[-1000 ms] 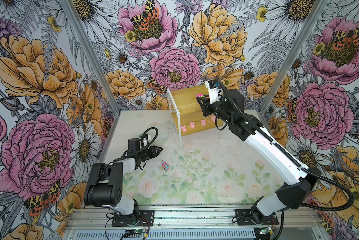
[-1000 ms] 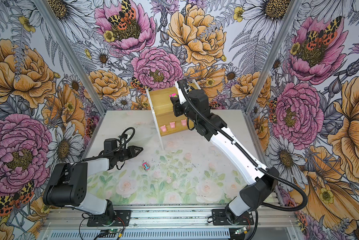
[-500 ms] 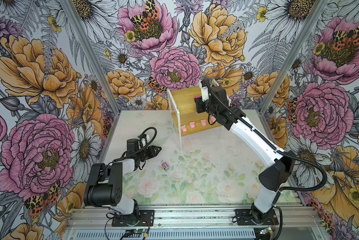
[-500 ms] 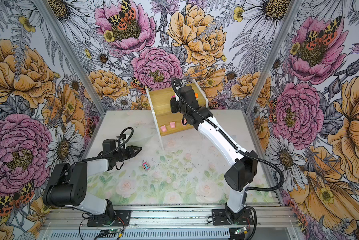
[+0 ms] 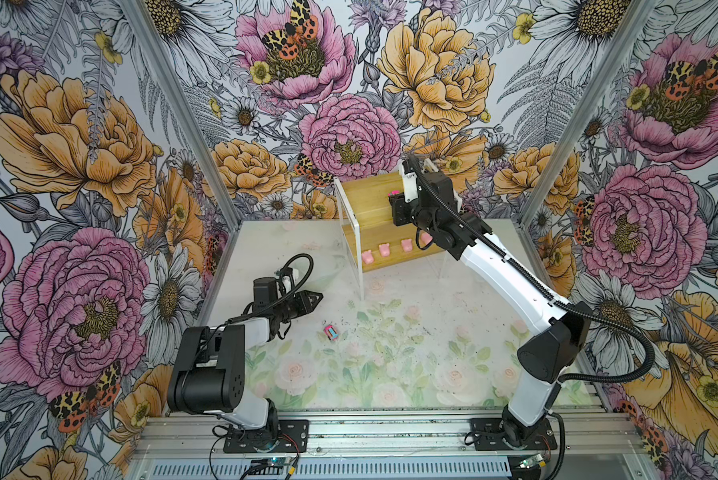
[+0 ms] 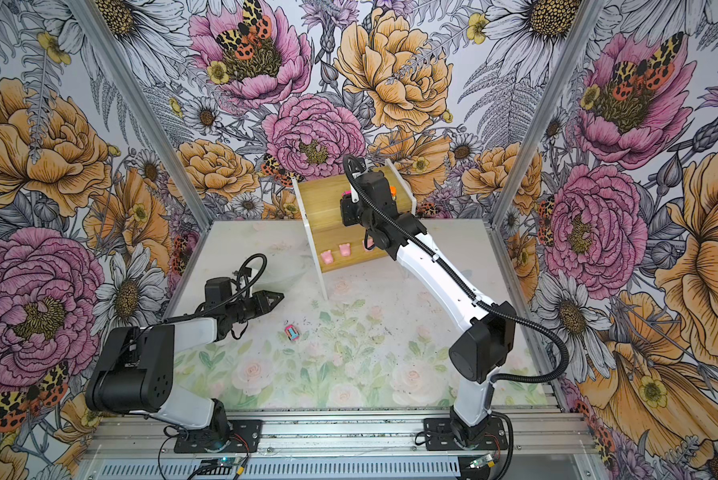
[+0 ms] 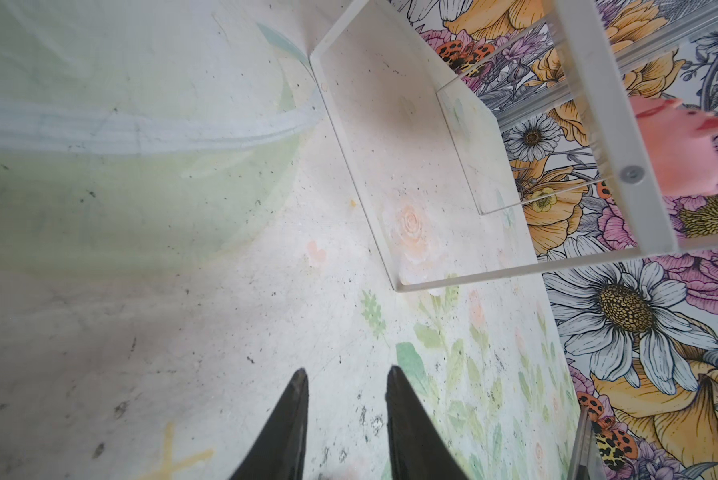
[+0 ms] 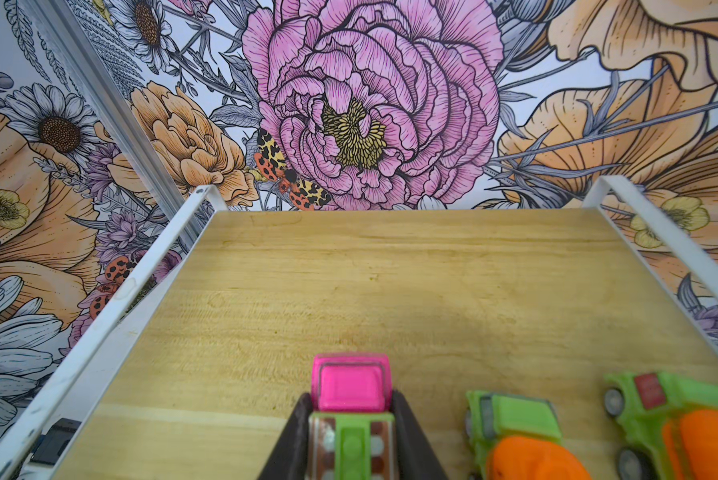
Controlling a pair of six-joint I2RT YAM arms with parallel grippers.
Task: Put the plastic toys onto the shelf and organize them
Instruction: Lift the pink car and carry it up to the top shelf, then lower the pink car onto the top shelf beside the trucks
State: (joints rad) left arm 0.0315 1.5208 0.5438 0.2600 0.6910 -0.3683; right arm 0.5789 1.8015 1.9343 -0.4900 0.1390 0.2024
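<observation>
The pink car will go down from my right gripper onto the upper board (image 5: 393, 201) (image 8: 354, 444) beside the nearest orange-and-green car.
The shelf (image 5: 363, 199) stands at the back against the wall, seen in both top views (image 6: 320, 199). My right gripper (image 8: 351, 399) is shut on a pink car with a striped top (image 8: 351, 386), just above the upper board (image 8: 390, 282). Two orange-and-green cars (image 8: 515, 436) (image 8: 681, 424) stand beside it. Several pink pigs (image 5: 385, 249) line the lower tier. Another pink car (image 5: 331, 331) lies on the table. My left gripper (image 7: 347, 374) hovers low over the table left of that car, its jaws a little apart with nothing between them. In the left wrist view one pig (image 7: 681, 145) shows behind the shelf frame (image 7: 598, 104).
A pale green shape is printed on the table just beyond the left gripper. Flowered walls close in on three sides. The right arm (image 5: 515, 282) stretches diagonally over the table's right half. A metal rail (image 5: 390, 432) runs along the front.
The right gripper has moved left along the upper tier and slightly lower, still holding the pink car. The left arm has barely moved.
</observation>
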